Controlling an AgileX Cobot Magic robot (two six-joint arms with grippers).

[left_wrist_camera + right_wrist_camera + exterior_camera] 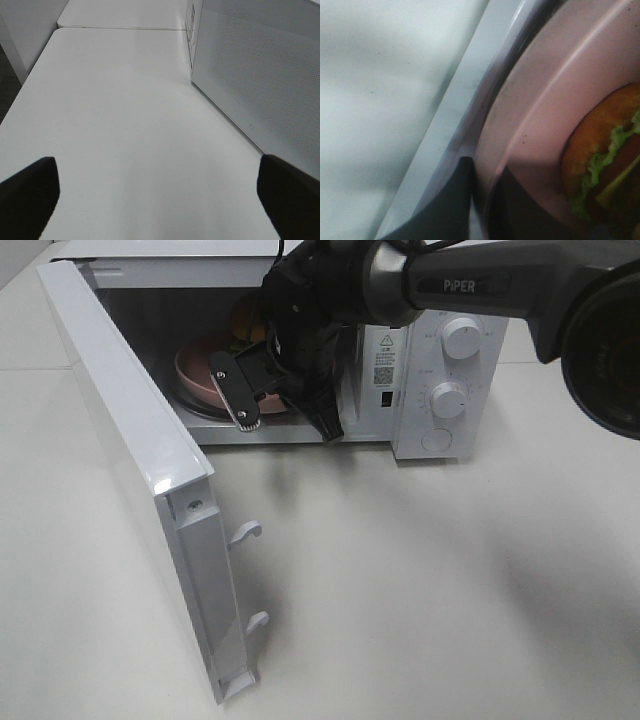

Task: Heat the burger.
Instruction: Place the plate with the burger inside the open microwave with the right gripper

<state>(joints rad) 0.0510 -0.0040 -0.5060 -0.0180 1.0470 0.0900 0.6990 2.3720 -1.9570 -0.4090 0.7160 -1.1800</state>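
The robot's right gripper needs to release the pink plate on the microwave's round turntable (228, 358), slightly toward the hinge of the open door.
The burger (612, 150), an orange-tan bun with green lettuce, lies on a round pink plate (535, 130) inside the open white microwave (455, 430). In the exterior high view only a sliver of the burger (249, 328) shows behind the right arm, with the plate (195, 370) under it. My right gripper (270, 400) reaches into the cavity, and in the right wrist view the gripper (487, 210) is closed on the plate's near rim. My left gripper (160, 200) is open and empty over bare table, outside the exterior high view.
The microwave door (130, 460) stands wide open to the left, with its latch hooks (245, 532) sticking out. Two white knobs (461, 338) sit on the right panel. The outer face of the microwave's open door (260, 75) stands beside the left gripper.
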